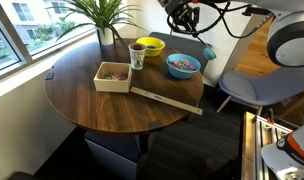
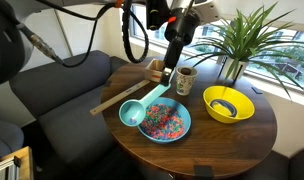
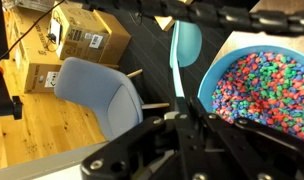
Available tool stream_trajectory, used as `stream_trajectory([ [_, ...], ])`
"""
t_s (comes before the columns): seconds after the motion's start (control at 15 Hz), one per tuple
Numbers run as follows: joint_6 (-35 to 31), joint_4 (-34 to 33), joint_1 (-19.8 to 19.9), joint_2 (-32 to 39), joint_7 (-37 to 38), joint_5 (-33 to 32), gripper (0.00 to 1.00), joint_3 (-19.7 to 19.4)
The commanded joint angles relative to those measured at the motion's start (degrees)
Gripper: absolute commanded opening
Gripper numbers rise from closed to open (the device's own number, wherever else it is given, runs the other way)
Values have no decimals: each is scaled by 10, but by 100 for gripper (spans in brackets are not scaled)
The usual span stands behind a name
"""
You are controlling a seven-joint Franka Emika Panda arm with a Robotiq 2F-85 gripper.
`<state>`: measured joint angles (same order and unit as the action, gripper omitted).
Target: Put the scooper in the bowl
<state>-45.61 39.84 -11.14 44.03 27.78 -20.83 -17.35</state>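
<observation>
Next, my gripper lets go of the scooper on the small coloured pieces inside the round blue bowl (image 1: 184, 64) (image 3: 260, 92).
The teal scooper (image 2: 137, 110) hangs tilted from my gripper (image 2: 170, 78), which is shut on the end of its handle. The scoop's head hangs in the air, above and beside the round blue bowl (image 2: 164, 139), which is full of small coloured pieces. In the wrist view the scooper (image 3: 182, 45) points away from my gripper (image 3: 177, 118), just left of the blue bowl's rim (image 3: 203, 88). In an exterior view the blue bowl (image 1: 182, 75) stands at the table's far side, below my gripper (image 1: 182, 20). The scooper can be made out there.
On the round wooden table (image 1: 82, 105) are a yellow bowl (image 2: 228, 103), a cup (image 2: 185, 78), a light wooden square box (image 1: 114, 76) and a long wooden stick (image 1: 167, 100). A potted plant (image 1: 102, 15) stands by the window. Grey chairs (image 1: 257, 85) surround the table.
</observation>
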Motion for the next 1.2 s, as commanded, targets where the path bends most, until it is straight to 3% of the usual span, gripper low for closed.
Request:
stream_trajectory([
  [0.0,0,65,-5,-28,86,33,2,-6],
  [0.4,0,83,25,-15,323,158,2,19],
  [0.6,0,88,40,-26,413,176,2,22],
  [1.13,0,-42,120,-11,634,281,2,53],
])
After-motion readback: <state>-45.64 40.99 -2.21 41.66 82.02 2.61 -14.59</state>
